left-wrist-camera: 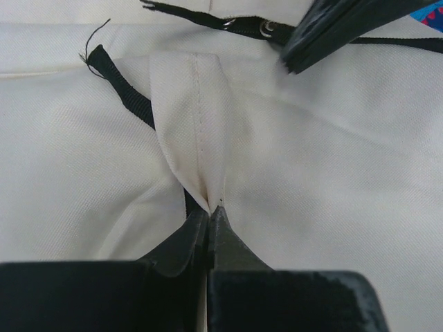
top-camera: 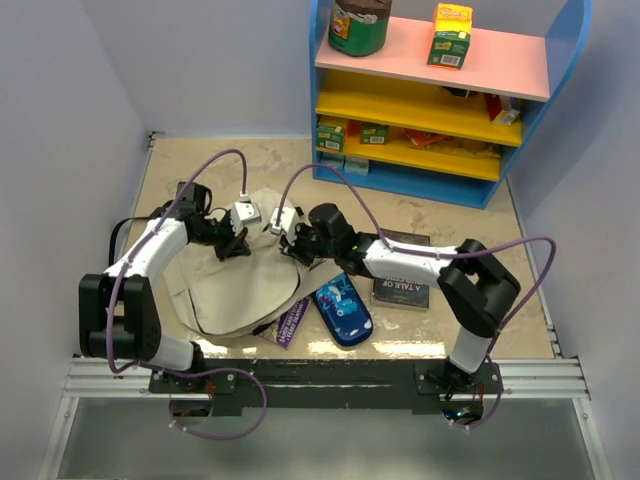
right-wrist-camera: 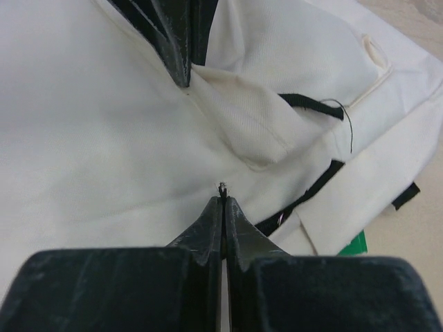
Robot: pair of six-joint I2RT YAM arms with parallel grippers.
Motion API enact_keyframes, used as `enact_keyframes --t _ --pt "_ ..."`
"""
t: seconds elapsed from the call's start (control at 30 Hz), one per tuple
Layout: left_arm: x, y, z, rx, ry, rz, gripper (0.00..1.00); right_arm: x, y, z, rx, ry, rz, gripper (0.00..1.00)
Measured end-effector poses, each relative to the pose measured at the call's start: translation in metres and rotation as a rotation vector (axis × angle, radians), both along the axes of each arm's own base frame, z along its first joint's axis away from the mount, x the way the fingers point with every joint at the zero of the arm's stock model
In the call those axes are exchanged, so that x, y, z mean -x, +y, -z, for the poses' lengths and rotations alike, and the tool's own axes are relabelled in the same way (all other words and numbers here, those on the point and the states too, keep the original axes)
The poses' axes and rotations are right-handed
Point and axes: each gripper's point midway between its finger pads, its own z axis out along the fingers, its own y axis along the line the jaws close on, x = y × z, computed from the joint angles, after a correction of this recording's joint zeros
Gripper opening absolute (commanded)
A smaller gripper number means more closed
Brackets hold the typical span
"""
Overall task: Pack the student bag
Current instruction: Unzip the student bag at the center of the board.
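The robot's left gripper pinches a fold beside the loose black zipper, so next the right gripper draws back and the left gripper needs to take the zipper itself [right-wrist-camera: 311,191].
The student bag [top-camera: 240,285], soft beige canvas, lies flat on the table's left half. My left gripper [top-camera: 236,246] is at its far edge. In the left wrist view my left gripper [left-wrist-camera: 210,209] is shut on a raised fold of the bag's fabric [left-wrist-camera: 197,117], beside a black strap [left-wrist-camera: 124,90]. My right gripper [top-camera: 291,241] is just to the right of it on the same edge. In the right wrist view my right gripper [right-wrist-camera: 223,197] is shut on nothing, a tiny frayed black bit on its own fingertips. The other gripper's fingers [right-wrist-camera: 176,34] pinch the fold ahead.
A blue pencil case [top-camera: 343,312], a dark book [top-camera: 402,285] and a purple item [top-camera: 292,320] lie right of the bag near the front. A coloured shelf [top-camera: 440,100] with boxes and a jar stands at the back right. Walls close in on both sides.
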Motion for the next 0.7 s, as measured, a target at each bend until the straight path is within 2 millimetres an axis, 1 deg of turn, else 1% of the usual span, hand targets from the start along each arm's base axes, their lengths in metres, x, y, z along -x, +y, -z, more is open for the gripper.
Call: enact_keyframes --t 0.1,0.23,0.3,0.37,0.57,0.7 --pt "0.0 -0.001 0.004 0.023 0.038 -0.019 0.0 0.01 -0.015 -0.012 -0.037 0.001 0.031 0.0" --pt "-0.003 -0.002 0.003 0.063 0.091 -0.062 0.0 0.016 -0.022 -0.039 -0.128 -0.018 0.065 0.0" --pt "-0.005 -0.002 0.002 0.077 0.105 -0.086 0.0 0.018 -0.026 -0.046 -0.167 -0.019 0.082 0.0" --pt "-0.007 -0.003 0.001 0.087 0.113 -0.109 0.0 0.021 -0.027 -0.049 -0.199 -0.008 0.096 0.0" --pt "-0.017 -0.002 -0.008 0.1 0.1 -0.179 0.0 0.028 -0.028 -0.042 -0.235 0.045 0.116 0.0" --pt "-0.025 -0.002 -0.015 0.114 0.103 -0.236 0.0 0.041 -0.029 -0.05 -0.265 0.063 0.11 0.0"
